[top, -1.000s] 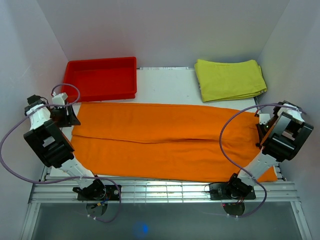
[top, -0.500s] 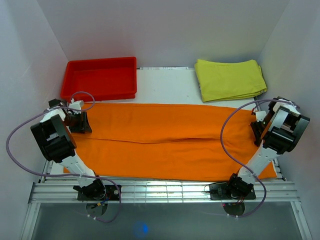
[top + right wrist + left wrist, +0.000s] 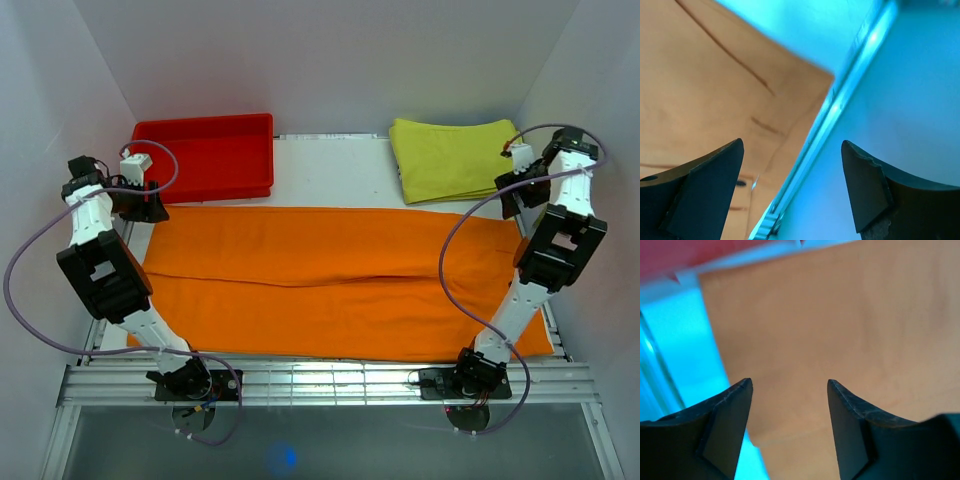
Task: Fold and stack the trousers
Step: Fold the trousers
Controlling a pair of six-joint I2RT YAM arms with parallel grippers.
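The fingers of my right gripper hang past the end of the orange trousers, over the bar, so they should move inward and pinch the trousers' far edge [image 3: 478, 217] before the fold.
The orange trousers [image 3: 330, 285] lie flat across the table, their two legs side by side, one behind the other. My left gripper [image 3: 150, 208] hovers over their far left corner, next to the red tray. In the left wrist view it [image 3: 790, 382] is open, with mostly orange fabric [image 3: 840, 315] below and nothing between its fingers. My right gripper [image 3: 508, 195] is raised above the far right end of the trousers. In the right wrist view it [image 3: 792, 142] stands open and empty over the cloth's edge [image 3: 700, 90] and the table rail [image 3: 840, 105].
A red plastic tray [image 3: 200, 158] stands at the back left, just behind the left gripper. A folded yellow-green cloth [image 3: 458, 158] lies at the back right beside the right gripper. White walls close in on both sides, and a metal rail [image 3: 320, 380] runs along the near edge.
Both arms have lifted off the ends of the trousers and swung toward the back of the table. The right gripper has opened. The trousers lie as before.
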